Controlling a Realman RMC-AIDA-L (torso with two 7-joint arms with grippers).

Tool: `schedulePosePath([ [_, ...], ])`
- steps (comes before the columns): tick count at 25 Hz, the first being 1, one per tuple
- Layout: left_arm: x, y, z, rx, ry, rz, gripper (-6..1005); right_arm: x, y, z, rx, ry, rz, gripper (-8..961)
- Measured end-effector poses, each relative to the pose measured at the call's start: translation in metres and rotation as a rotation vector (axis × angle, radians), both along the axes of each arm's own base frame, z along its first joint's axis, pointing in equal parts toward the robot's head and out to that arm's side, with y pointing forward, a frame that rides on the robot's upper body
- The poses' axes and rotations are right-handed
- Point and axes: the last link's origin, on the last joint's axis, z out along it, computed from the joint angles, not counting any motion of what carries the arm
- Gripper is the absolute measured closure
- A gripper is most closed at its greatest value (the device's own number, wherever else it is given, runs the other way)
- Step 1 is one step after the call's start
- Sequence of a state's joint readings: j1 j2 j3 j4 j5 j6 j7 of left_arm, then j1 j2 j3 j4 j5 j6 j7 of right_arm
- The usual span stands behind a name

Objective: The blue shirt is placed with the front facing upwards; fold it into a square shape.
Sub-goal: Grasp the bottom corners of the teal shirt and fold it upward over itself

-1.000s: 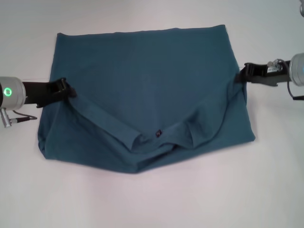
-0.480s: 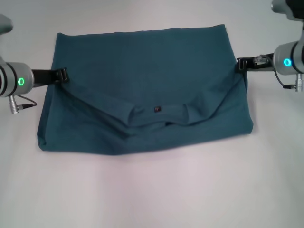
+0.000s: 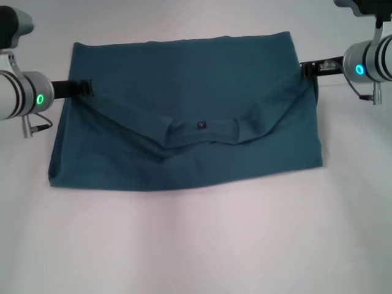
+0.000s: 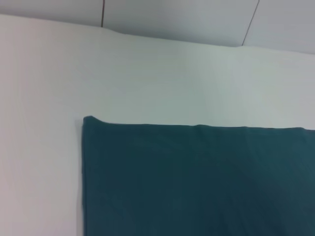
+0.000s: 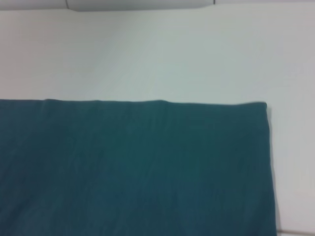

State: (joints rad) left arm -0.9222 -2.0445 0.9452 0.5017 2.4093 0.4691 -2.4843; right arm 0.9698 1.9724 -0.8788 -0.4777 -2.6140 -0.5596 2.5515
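Observation:
My right gripper needs to let go of the upper layer's edge halfway (image 3: 313, 98) along the blue shirt's short side onto the lower layer.
The blue shirt (image 3: 184, 79) lies on the white table, doubled over into a wide rectangle. Its collar with a small dark label (image 3: 202, 125) faces up at the middle of the upper layer. My left gripper (image 3: 84, 89) pinches that layer's left edge and my right gripper (image 3: 306, 69) pinches its right edge, both shut on the cloth. The layer sags between them towards the collar. The left wrist view shows only a far corner of the shirt (image 4: 197, 182), and the right wrist view shows the other far corner (image 5: 133, 167). No print is visible.
The white table (image 3: 196, 245) surrounds the shirt on all sides, with a wide bare strip in front of the near fold. A wall with panel seams (image 4: 197, 24) rises behind the far table edge.
Both grippers have carried the shirt's upper layer away from me towards the far edge. The collar and the near fold line have moved back with them, and the near bulge has flattened.

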Motion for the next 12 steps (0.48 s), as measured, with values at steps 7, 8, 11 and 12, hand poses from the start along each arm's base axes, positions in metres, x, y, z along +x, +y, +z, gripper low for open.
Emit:
schedulePosePath([
  [7, 0.005, 0.004, -0.003, 0.018, 0.025, -0.015, 943, -0.014, 0.006, 0.0, -0.018, -0.043, 0.054, 952],
  [8, 0.005, 0.005, -0.003, 0.022, 0.026, -0.016, 940, -0.015, 0.007, 0.0, -0.017, -0.047, 0.058, 952],
  [11, 0.006, 0.006, -0.001, 0.042, 0.024, -0.015, 931, -0.018, 0.01, 0.002, 0.001, -0.054, 0.068, 953],
  [12, 0.006, 0.007, 0.0, 0.046, 0.024, -0.015, 928, -0.018, 0.01, 0.002, 0.001, -0.054, 0.068, 953],
])
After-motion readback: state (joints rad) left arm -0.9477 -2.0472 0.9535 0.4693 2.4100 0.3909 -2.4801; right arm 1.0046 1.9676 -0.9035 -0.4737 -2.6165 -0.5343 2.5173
